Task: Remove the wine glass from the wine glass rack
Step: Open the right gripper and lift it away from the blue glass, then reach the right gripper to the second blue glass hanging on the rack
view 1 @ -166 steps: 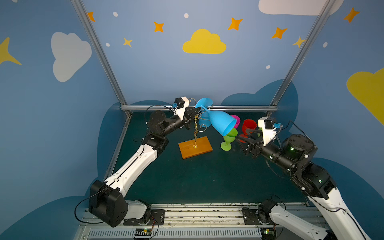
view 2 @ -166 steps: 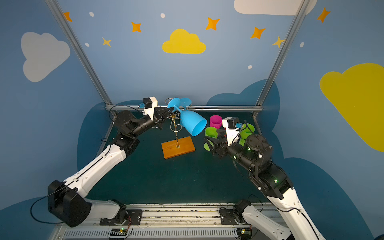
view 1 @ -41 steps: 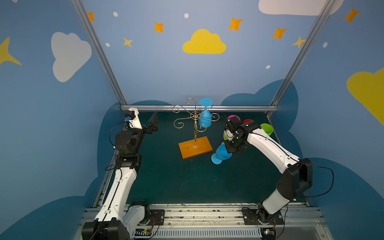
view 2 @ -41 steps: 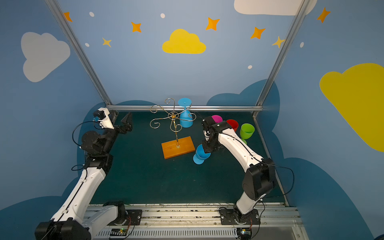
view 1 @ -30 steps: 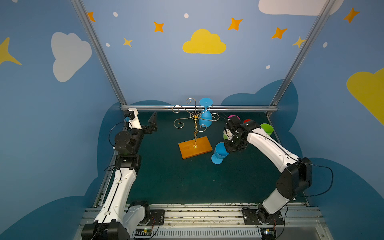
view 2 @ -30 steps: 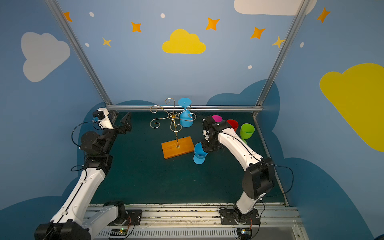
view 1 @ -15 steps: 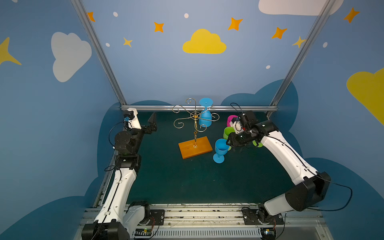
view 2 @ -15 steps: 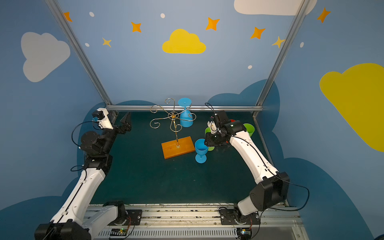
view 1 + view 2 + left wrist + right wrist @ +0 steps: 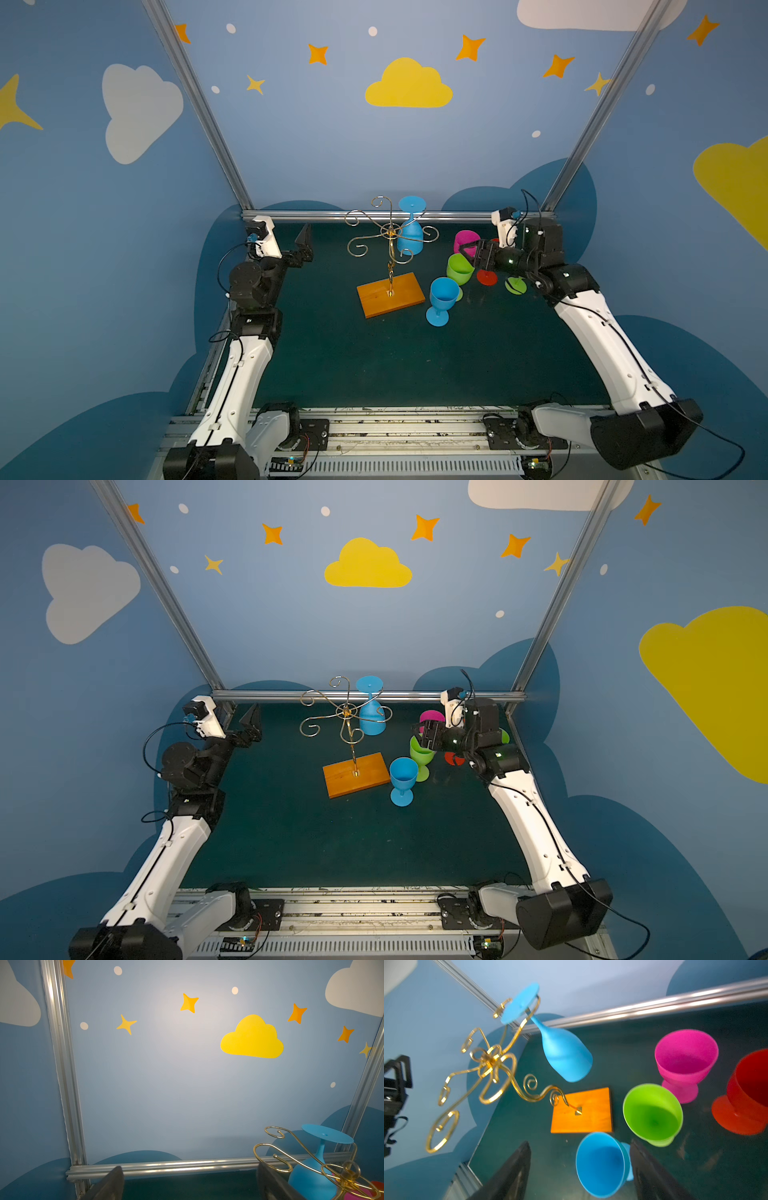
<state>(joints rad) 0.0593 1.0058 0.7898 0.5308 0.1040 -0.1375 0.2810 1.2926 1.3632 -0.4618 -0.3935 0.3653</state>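
I will close my right gripper on the foot's edge (image 9: 423,205) (image 9: 535,992) of the blue wine glass that hangs upside down from the rack, on the pink glass's side.
The wine glass rack (image 9: 390,241), gold wire on an orange-brown wooden base (image 9: 390,296), stands mid-table in both top views (image 9: 353,729). One blue wine glass (image 9: 410,242) hangs upside down from a rear arm; it shows in both wrist views too (image 9: 307,1178) (image 9: 564,1057). A second blue wine glass (image 9: 442,296) (image 9: 402,777) stands upright on the mat beside the base. My right gripper (image 9: 467,254) (image 9: 580,1157) hovers open behind and above that glass (image 9: 600,1165), apart from it. My left gripper (image 9: 305,247) (image 9: 190,1186) is open and empty at the back left.
A green glass (image 9: 459,268), a pink one (image 9: 466,241) and a red one (image 9: 747,1093) stand crowded under the right gripper at the back right. A second green foot (image 9: 515,286) lies by the right arm. An aluminium rail (image 9: 374,216) bounds the back.
The right gripper has opened and let go of the blue glass, which now stands upright by the base. That arm has drawn back to the right rear. The left arm has stayed almost still at the back left.
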